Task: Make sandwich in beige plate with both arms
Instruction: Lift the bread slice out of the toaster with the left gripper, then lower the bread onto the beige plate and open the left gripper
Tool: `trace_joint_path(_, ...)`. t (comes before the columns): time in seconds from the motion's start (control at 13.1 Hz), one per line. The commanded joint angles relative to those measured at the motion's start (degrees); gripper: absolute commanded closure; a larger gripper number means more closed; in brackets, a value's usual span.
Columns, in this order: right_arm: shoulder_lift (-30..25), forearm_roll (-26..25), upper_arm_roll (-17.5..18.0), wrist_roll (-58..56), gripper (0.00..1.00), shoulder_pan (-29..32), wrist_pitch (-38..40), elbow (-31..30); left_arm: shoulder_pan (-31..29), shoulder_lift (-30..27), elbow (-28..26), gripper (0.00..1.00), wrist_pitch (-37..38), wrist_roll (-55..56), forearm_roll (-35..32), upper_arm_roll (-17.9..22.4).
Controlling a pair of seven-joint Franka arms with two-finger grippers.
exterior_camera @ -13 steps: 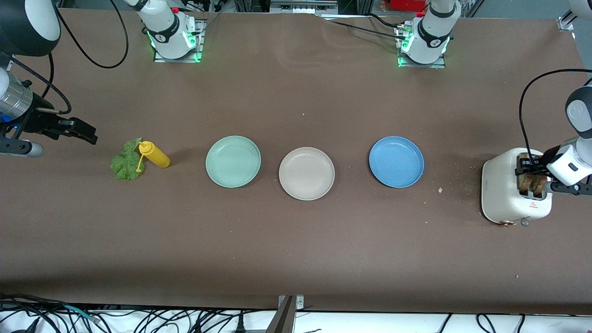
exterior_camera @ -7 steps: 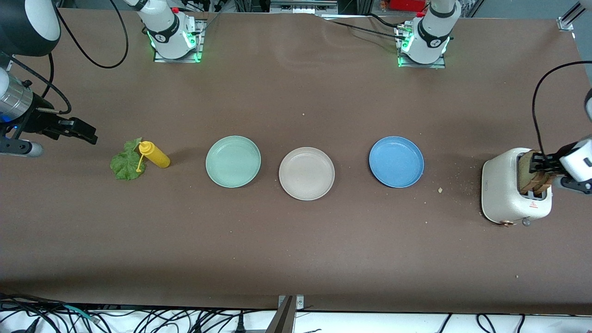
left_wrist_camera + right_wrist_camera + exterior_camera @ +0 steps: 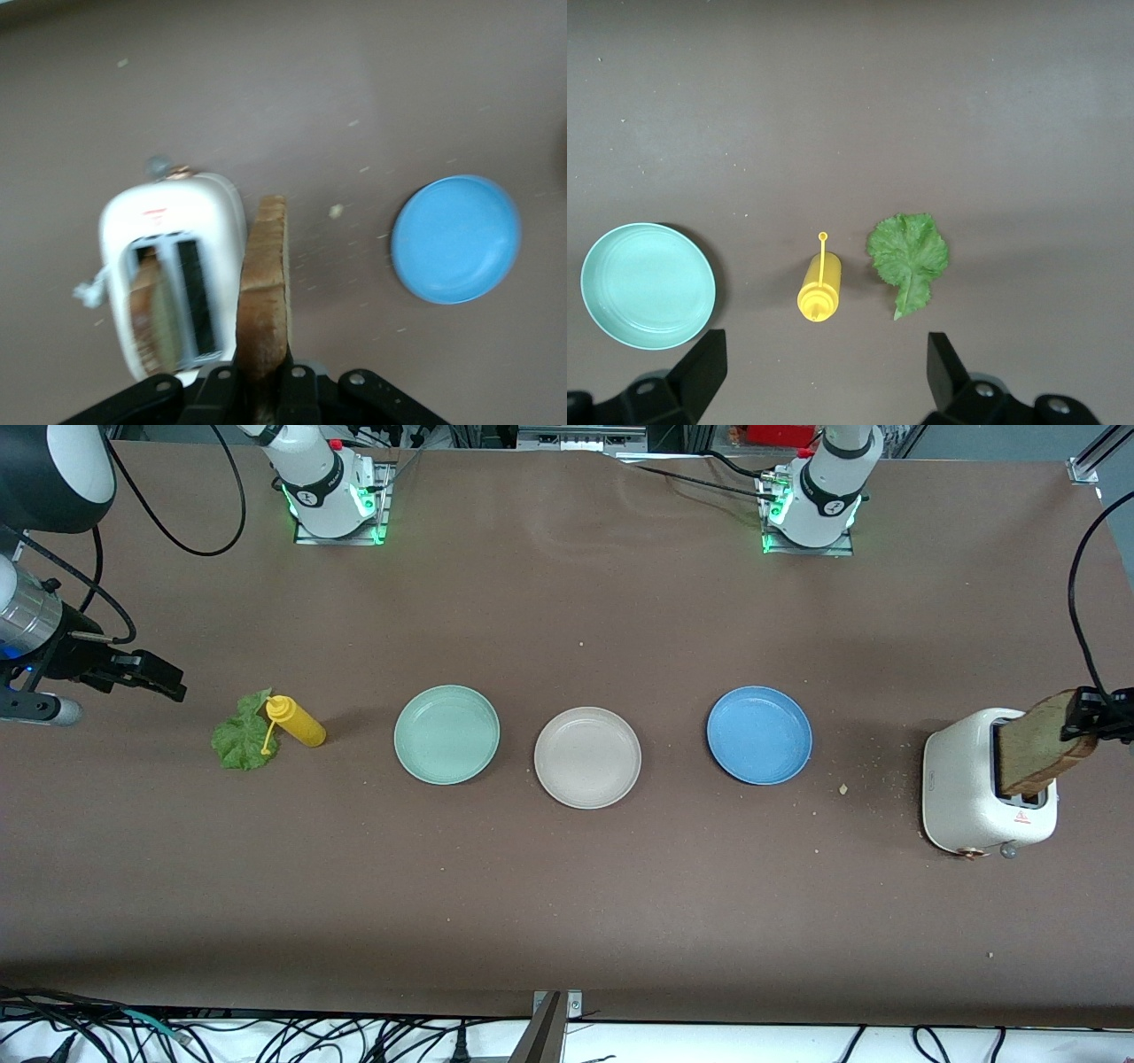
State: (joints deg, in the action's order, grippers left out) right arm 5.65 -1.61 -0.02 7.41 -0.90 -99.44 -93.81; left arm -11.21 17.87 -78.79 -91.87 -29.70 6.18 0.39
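Observation:
The toast slice, now held over the white toaster, will be released by my left gripper on the middle of the beige plate (image 3: 601, 761), slightly toward the blue plate.
My left gripper (image 3: 1095, 714) is shut on a tan toast slice (image 3: 1038, 746) with a dark crust, held edge-up over the white toaster (image 3: 961, 802) at the left arm's end of the table. In the left wrist view the toast slice (image 3: 264, 288) stands clamped in the left gripper (image 3: 263, 391), and another slice (image 3: 146, 314) sits in a toaster (image 3: 173, 226) slot. The beige plate (image 3: 587, 757) lies bare at mid-table. A green lettuce leaf (image 3: 239, 741) lies at the right arm's end. My right gripper (image 3: 159, 677) hangs open over the table beside the lettuce leaf (image 3: 908, 254), nothing between the fingers of the right gripper (image 3: 824, 367).
A yellow squeeze bottle (image 3: 299, 723) stands beside the lettuce. A mint green plate (image 3: 446, 734) and a blue plate (image 3: 759, 735) flank the beige plate. Crumbs lie between the blue plate and the toaster. The wrist views show the yellow bottle (image 3: 819, 289), mint plate (image 3: 648, 285) and blue plate (image 3: 455, 239).
The left gripper has shut on a toast slice in the toaster and lifted it up out of the slot. The right arm has not moved.

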Motion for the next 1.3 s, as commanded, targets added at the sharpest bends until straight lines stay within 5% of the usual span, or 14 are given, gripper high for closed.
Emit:
trace_joint_path(0.0,-0.6,1.1,0.0,0.1,0.00,0.4,-0.3,-0.6,0.7,2.6,1.2,1.00,3.1,3.7,10.4,0.0)
trace_joint_path(0.54,-0.7,1.1,-0.1,0.6,0.00,0.4,0.6,-0.6,14.2,12.2,1.3,1.00,3.5,16.4,26.9,0.0)
trace_joint_path(0.77,-0.5,1.0,-0.1,0.7,0.00,0.5,1.0,-0.7,16.9,20.1,1.5,1.00,3.5,15.0,42.9,-0.1)
trace_joint_path(1.23,0.2,0.9,-0.9,-2.6,0.00,0.5,-1.4,-3.5,26.2,29.2,1.4,1.00,-4.7,1.9,55.5,-0.1)
